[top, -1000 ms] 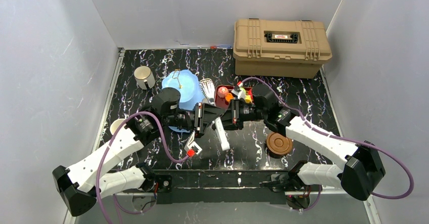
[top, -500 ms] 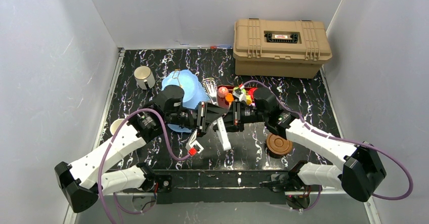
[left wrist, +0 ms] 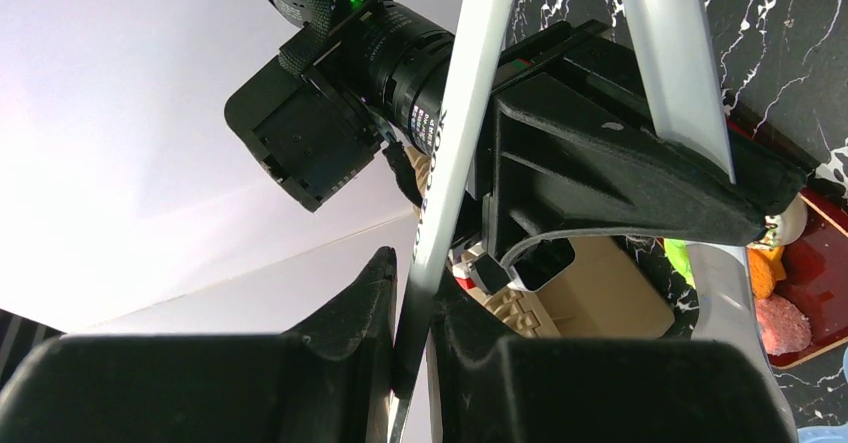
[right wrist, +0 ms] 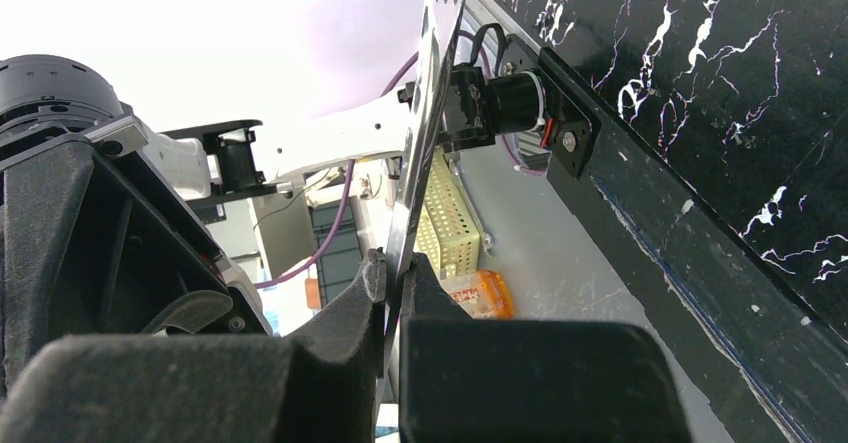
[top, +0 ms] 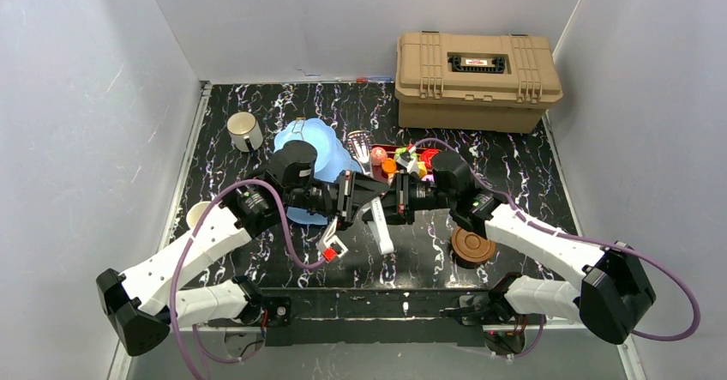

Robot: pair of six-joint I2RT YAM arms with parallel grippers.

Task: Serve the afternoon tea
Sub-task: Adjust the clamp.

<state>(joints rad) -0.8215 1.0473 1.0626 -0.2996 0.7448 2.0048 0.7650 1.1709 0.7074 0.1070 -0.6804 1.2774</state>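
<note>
My right gripper is closed on just one arm of the tongs. My left gripper will hold them steady while my right gripper opens and takes both arms (top: 382, 230).
Both grippers hold the metal tongs (top: 360, 150) between them above the table's middle. My left gripper (top: 346, 200) is shut on one tong arm (left wrist: 445, 193). My right gripper (top: 387, 202) is shut on the other arm (left wrist: 668, 63), which shows edge-on in the right wrist view (right wrist: 425, 133). The light blue stand (top: 315, 150) lies behind the left wrist. Colourful toy cakes (top: 396, 160) sit on the dark red tray (top: 377, 174). A silvery-beige cup (top: 245, 130) stands back left. A white-and-teal cup (top: 199, 215) stands at the left edge. Brown saucers (top: 473, 244) are stacked front right.
A tan plastic case (top: 477, 80) stands at the back right. Grey walls close in the left, right and back. The two wrists almost touch over the table's middle. A pink cake (left wrist: 775, 321) and the tray's edge (left wrist: 822, 263) show in the left wrist view.
Both grippers, still shut on the tongs, have shifted a little to the right. The tongs' head has moved slightly right and back, toward the tray.
</note>
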